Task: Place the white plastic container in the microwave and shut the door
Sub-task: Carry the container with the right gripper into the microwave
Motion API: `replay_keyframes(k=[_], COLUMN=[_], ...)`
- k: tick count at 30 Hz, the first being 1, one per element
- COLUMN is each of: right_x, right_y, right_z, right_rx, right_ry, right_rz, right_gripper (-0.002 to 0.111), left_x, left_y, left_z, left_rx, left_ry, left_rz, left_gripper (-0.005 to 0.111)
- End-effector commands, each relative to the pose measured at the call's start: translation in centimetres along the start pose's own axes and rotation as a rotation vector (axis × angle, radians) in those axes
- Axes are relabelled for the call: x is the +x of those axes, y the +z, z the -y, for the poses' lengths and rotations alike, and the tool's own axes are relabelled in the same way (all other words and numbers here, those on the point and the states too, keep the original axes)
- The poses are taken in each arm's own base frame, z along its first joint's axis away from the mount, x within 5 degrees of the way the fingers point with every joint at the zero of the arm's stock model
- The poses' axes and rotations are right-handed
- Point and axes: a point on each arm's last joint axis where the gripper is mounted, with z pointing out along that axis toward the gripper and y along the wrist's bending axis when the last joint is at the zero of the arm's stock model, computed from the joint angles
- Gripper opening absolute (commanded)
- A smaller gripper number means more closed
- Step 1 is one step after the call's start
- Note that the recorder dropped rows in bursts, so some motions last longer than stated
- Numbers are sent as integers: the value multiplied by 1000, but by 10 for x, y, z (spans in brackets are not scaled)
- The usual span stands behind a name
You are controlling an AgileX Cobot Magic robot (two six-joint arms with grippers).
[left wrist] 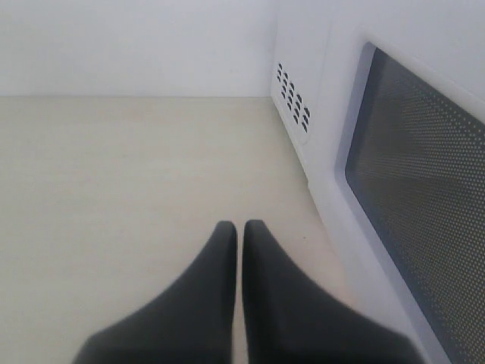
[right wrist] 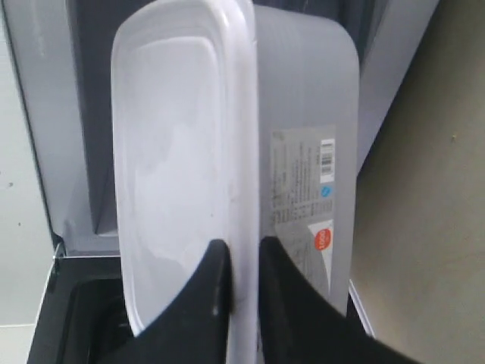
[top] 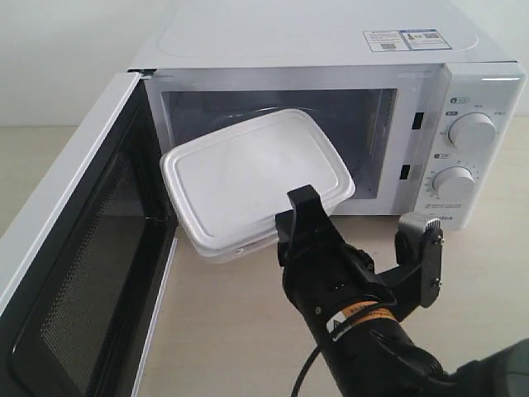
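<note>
Next, my right gripper lets go of the white plastic container, flat on the bottom in the middle of the microwave's open cavity [top: 274,152].
The white plastic container [top: 252,178] hangs tilted in the air just in front of the microwave's [top: 331,50] open cavity. My right gripper [top: 291,217] is shut on the near rim of its lid. In the right wrist view the container [right wrist: 182,167] stands edge-on, its printed label with a red dot facing one side, and my right gripper [right wrist: 244,250] pinches the rim between both black fingers. The door [top: 78,273] is swung wide open at the left, its dark mesh window facing inward. My left gripper [left wrist: 239,227] is shut and empty over the tabletop, beside the door's outer face [left wrist: 424,182].
The beige tabletop [top: 231,331] runs in front of the microwave. Two round white knobs [top: 471,131] sit on the control panel at the right. The microwave's side wall with vent slots [left wrist: 294,95] is close to my left gripper.
</note>
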Motion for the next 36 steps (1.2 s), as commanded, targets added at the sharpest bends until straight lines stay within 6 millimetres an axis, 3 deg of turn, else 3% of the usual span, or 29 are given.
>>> replay_keyframes(k=[1,13,36], right_x=[-3,-15,-24], right_y=[11,41,114], right_z=[-7,-19,-17], right_rx=[23,46,75], right_ry=[7,-31,9], right_rz=[15,81,105], right_gripper=[0,0,0], left_x=[1,1,1], left_y=[0,0,0], left_z=[0,0,0], left_rx=[-4,-4,-4], left_ry=[-7,-7,-7], left_rz=[1,1,1], left_gripper=[4,4,4])
